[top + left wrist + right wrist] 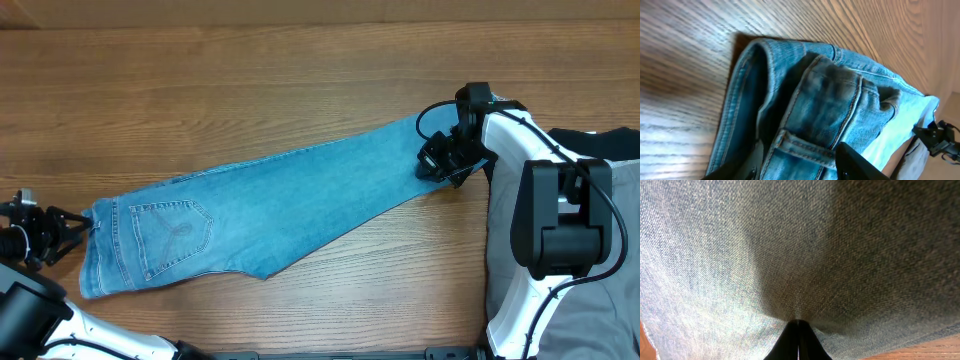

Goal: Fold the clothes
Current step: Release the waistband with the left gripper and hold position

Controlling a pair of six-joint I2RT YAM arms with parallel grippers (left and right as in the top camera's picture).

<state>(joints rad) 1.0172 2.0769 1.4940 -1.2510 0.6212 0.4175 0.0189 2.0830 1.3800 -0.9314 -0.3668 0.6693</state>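
The waistband's upper layer is bunched back from the lower layer, so the robot's left gripper needs to pinch the belt loop (804, 149) and pull the waistband straight before folding.
The light blue denim jeans (260, 205) lie flat and slantwise across the wooden table, with the waistband and a stitched back pocket (175, 232) at the left and the leg end at the upper right. My left gripper (82, 228) is at the waistband's left edge. In the left wrist view its fingers (805, 162) are spread on either side of the waistband and a belt loop (805, 147). My right gripper (440, 165) is on the leg end, and its fingers (798, 325) are pinched together on the denim (765, 245). The ankle hems are hidden.
Grey trousers (605, 320) lie at the right edge under the right arm's base, with a black garment (610, 145) behind them. Bare wooden table (250, 80) surrounds the jeans.
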